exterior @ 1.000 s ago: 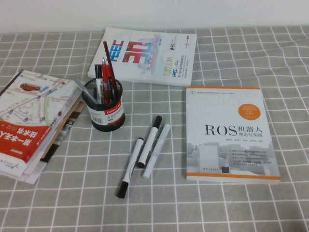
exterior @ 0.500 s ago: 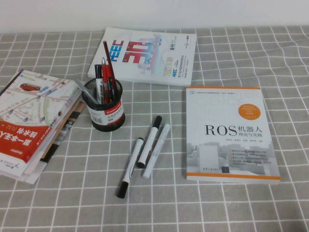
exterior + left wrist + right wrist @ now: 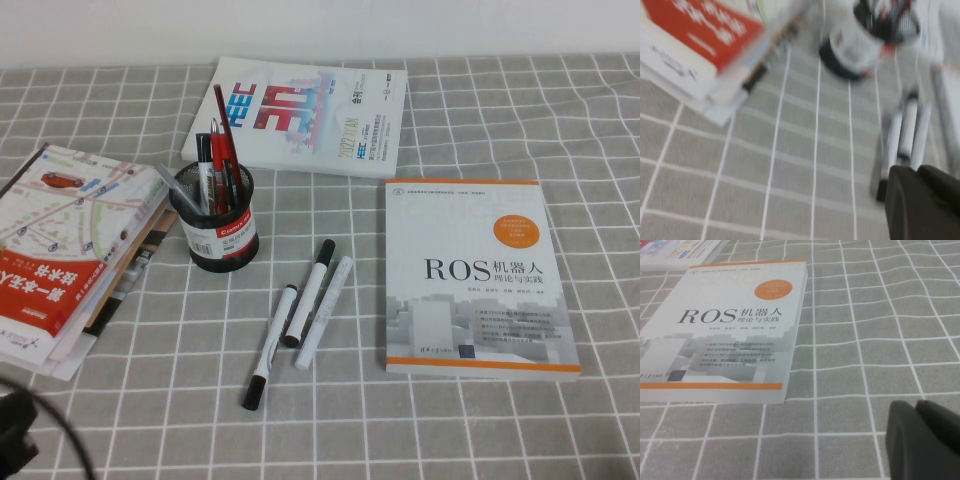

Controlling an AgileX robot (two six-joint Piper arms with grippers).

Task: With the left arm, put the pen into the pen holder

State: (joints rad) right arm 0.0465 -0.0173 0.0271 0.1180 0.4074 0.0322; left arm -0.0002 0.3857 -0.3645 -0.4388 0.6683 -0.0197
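Observation:
I should close my left gripper on the near half of the pen's white body (image 3: 270,352) (image 3: 888,159), at a spot close to the pen's black cap.
The pen (image 3: 270,345), slim and white with a black cap at its near end, lies on the grey checked cloth. It is the leftmost of three pens. The black mesh pen holder (image 3: 215,228) stands upright beyond and to the left of it, with several pens inside. Part of my left arm (image 3: 12,445) shows at the bottom left corner. In the left wrist view my left gripper (image 3: 916,170) is shut and empty. It hangs above the cloth on the near side of the pen (image 3: 890,145), with the holder (image 3: 865,40) farther off. My right gripper (image 3: 915,404) is shut and empty above bare cloth.
A thick black-ended marker (image 3: 308,292) and an all-white marker (image 3: 325,312) lie right beside the pen. A ROS book (image 3: 478,275) lies to the right, a stack of books (image 3: 70,250) to the left, and another book (image 3: 300,115) at the back.
My left arm has come into the high view at the bottom left corner. The pens, holder and books have not moved.

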